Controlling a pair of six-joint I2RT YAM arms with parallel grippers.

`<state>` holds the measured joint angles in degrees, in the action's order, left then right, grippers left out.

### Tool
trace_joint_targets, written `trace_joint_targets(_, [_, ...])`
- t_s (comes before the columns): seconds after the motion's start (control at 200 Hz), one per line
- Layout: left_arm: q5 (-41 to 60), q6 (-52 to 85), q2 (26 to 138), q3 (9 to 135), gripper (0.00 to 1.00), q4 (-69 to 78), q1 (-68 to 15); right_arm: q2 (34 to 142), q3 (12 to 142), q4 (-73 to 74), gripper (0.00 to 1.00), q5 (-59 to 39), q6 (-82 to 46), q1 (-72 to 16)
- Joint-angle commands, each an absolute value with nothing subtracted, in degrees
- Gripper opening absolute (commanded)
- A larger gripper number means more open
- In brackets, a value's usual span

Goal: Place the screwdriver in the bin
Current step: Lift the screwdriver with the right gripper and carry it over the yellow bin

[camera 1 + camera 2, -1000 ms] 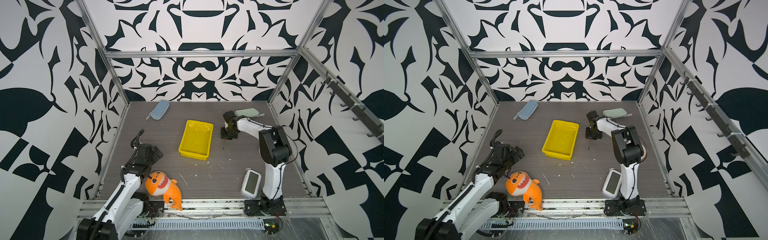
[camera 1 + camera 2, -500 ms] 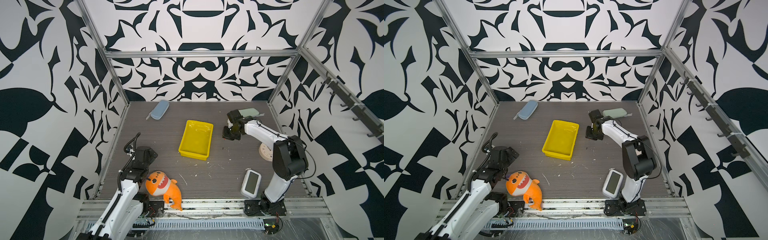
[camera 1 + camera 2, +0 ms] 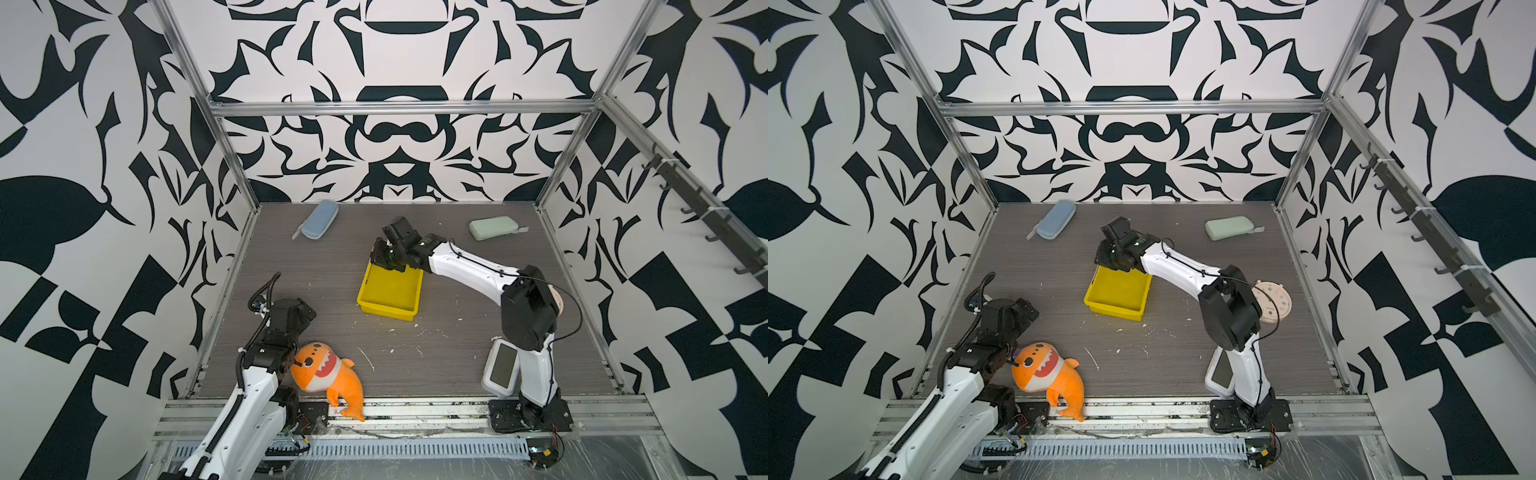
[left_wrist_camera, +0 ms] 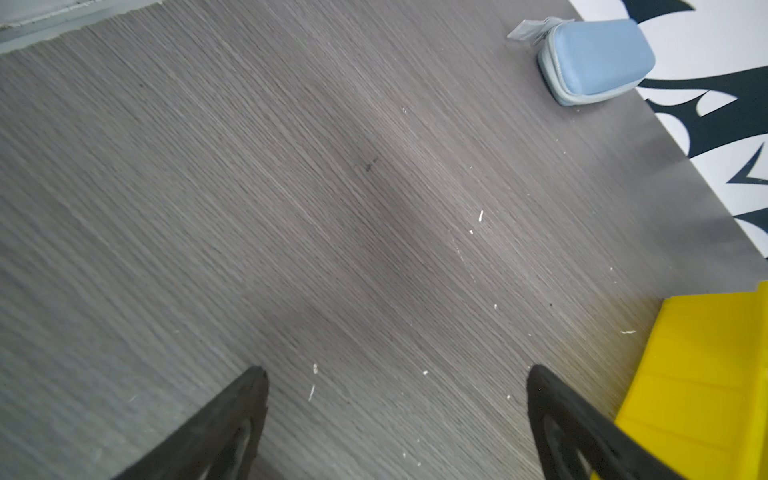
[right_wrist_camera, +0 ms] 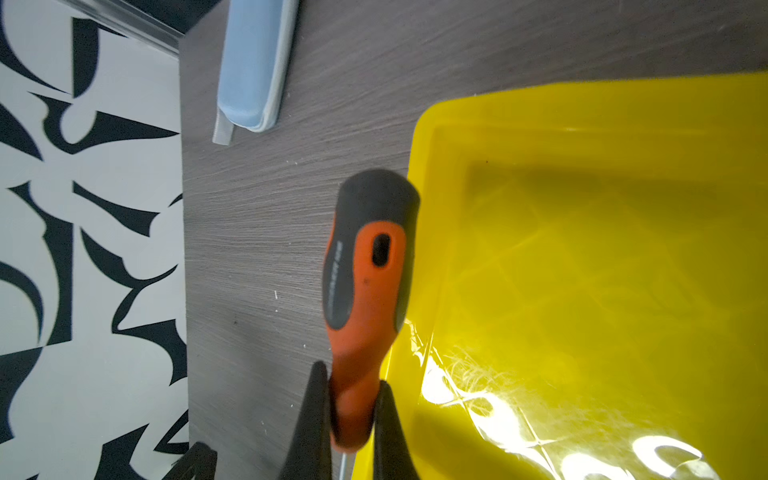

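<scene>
Next, I let go of the screwdriver with my right gripper on the yellow bin's bottom point(image 3: 382, 281) point(image 5: 460, 408), along the side facing my left gripper.
The screwdriver point(image 5: 365, 282), orange with a dark grey end cap, is clamped at its neck by my right gripper point(image 5: 352, 376), and its handle hangs over the rim at one corner of the bin point(image 5: 602, 249). In both top views the right gripper point(image 3: 386, 259) point(image 3: 1111, 259) hovers over the far edge of the yellow bin point(image 3: 388, 293) point(image 3: 1117, 293), and the screwdriver is hidden there. The bin's floor shows nothing on it. My left gripper point(image 4: 397, 370) stands open over bare table, front left point(image 3: 297, 311), with the bin's side point(image 4: 698, 374) beside one finger.
A blue case point(image 3: 319, 213) point(image 4: 594, 58) point(image 5: 253, 62) lies at the back left and a green case point(image 3: 493, 227) at the back right. An orange shark plush point(image 3: 324, 372) sits by the left arm. A white device point(image 3: 500, 368) and a round dial point(image 3: 1273, 305) are near the right arm's base.
The right gripper has swung left from beside the bin to over its far edge, still shut on the screwdriver. The left arm has drawn back a little toward the front left.
</scene>
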<state>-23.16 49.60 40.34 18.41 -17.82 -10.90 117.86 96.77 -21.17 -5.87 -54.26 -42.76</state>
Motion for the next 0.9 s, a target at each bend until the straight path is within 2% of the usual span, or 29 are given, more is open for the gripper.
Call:
trace_joint_targets(0.0, [-22.3, 50.0, 41.0, 20.1, 1.0, -18.1, -10.8, 118.6, 98.3, -21.1, 0.0, -3.0, -57.3, -41.6])
trace_joint_targets(0.395, [-22.0, 49.4, 42.6, 20.7, 1.0, -17.7, -10.8, 123.7, 99.7, -19.2, 0.02, -4.9, -58.8, -42.1])
trace_joint_targets(0.645, [-22.4, 50.1, 45.0, 21.3, 1.0, -17.7, -10.8, 125.2, 101.3, -25.1, 0.05, -7.6, -52.8, -42.1])
trace_joint_targets(0.895, [-22.7, 49.7, 47.5, 22.6, 1.0, -17.9, -10.8, 129.6, 110.8, -35.6, 0.11, -6.5, -48.5, -42.1])
